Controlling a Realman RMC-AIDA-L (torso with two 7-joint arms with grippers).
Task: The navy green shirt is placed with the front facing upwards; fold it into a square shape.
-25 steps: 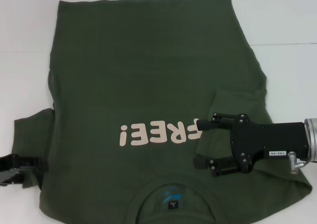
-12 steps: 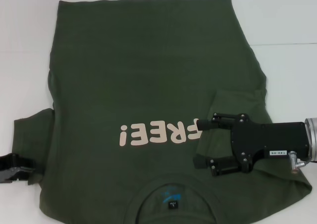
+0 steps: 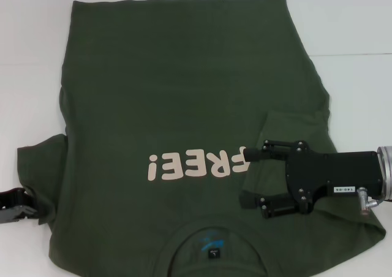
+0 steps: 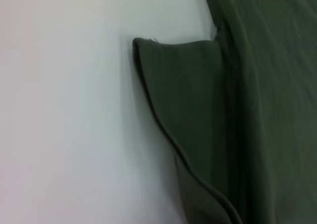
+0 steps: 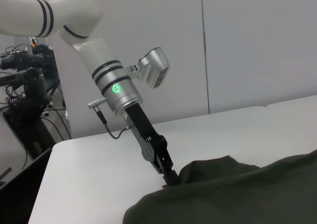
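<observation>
My left gripper will open, grip deeper into the sleeve [image 3: 56, 194] and pull it straight before folding it over, as it pinches just the edge of the unfolded sleeve.
The olive green shirt [image 3: 184, 87] lies front up on the white table [image 3: 355, 26], its pale "FREE!" lettering [image 3: 196, 165] upside down and the blue neck label [image 3: 211, 240] near me. Its right sleeve [image 3: 294, 127] is folded inward over the body. My right gripper [image 3: 245, 176] hovers open above that fold, beside the lettering. At the lower left, my left gripper [image 3: 24, 204] is shut on the edge of the left sleeve [image 3: 43, 166]. The right wrist view shows the left gripper [image 5: 170, 176] pinching the sleeve's raised hem [image 5: 198, 169]. The left sleeve [image 4: 198, 110] takes up the middle of the left wrist view.
Bare white table [image 4: 64, 110] lies left of the sleeve and beyond the shirt's hem [image 3: 177, 0]. A seam in the tabletop [image 3: 355, 54] runs across on the right. Dark equipment and cables [image 5: 25, 95] stand past the table's edge [image 5: 44, 159].
My left gripper has closed on the left sleeve's edge and drawn slightly outward, bunching the sleeve. The right gripper has not moved.
</observation>
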